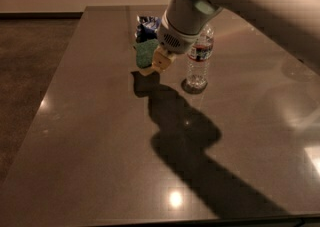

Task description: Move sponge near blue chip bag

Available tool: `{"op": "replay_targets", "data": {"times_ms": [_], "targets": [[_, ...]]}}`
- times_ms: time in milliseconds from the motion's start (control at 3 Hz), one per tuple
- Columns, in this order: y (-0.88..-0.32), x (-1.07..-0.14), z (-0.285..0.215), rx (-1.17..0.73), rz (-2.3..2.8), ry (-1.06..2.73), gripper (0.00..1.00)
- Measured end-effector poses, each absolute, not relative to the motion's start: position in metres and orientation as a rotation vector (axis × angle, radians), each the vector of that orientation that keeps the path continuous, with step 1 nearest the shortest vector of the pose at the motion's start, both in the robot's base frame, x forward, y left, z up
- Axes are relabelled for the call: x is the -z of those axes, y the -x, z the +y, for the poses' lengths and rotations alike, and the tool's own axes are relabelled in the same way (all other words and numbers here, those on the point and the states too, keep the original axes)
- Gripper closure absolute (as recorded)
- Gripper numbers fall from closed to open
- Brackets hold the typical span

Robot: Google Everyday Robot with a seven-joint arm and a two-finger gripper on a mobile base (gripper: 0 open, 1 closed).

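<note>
My gripper needs to put the sponge down on the grey table. It will let go of it close against the near side of the blue chip bag (148,59). The sponge now hangs a little above the table.
The sponge (146,53), green on top, hangs in my gripper (156,64), lifted a little above the grey table (100,136) and tilted. The cream-yellow fingers (161,61) are shut on it at its right edge. The blue chip bag (145,25), dark blue and crumpled, lies just behind the sponge at the far side of the table, partly hidden by my arm (187,13). The sponge is close in front of the bag.
A clear water bottle (198,58) with a red label stands upright just right of the gripper. The arm's shadow falls across the table's middle. The table's left edge borders a dark floor (30,56).
</note>
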State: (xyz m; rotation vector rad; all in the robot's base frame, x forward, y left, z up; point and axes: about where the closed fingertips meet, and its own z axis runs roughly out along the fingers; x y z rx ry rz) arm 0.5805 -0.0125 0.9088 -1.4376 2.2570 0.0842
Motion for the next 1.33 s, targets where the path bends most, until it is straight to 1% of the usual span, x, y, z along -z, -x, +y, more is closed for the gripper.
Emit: {"op": "replay_targets", "data": {"times_ms": [667,1000,1333], "targets": [[-0.628,-0.883,-0.018,-0.126,2.299,1.402,1.00],[-0.641,-0.876,-0.020,-0.130,2.305,1.386,1.00],[-0.653,-0.873,-0.016,-0.103,2.309,1.358,0.75]]}}
